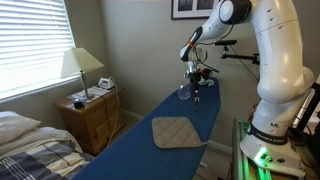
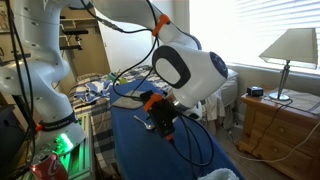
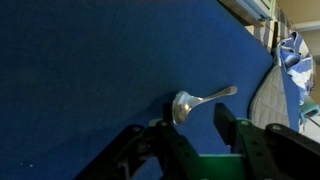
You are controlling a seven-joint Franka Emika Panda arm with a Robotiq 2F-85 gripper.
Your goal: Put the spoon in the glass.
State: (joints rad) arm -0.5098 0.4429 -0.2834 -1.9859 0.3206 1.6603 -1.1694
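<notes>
The spoon's bowl is close to one finger of my empty, half-closed gripper, so next I open wide and close around the bowl end (image 3: 185,103) before I lift.
A silver spoon (image 3: 203,99) lies on the blue board cover in the wrist view, bowl toward the gripper and handle pointing away to the right. My gripper (image 3: 197,120) is open just above it, with the spoon's bowl next to the left finger and nothing held. In an exterior view the gripper (image 1: 197,82) hangs low over the far end of the board. A small clear glass (image 1: 184,93) stands beside it. The glass is out of the wrist view. In an exterior view I can make out the spoon on the board beside the gripper.
A grey quilted square pad (image 1: 178,132) lies on the near part of the long blue ironing board (image 1: 150,150). A bedside table with a lamp (image 1: 82,68) and a bed stand beside the board. Crumpled cloth (image 3: 292,55) lies past the board's edge.
</notes>
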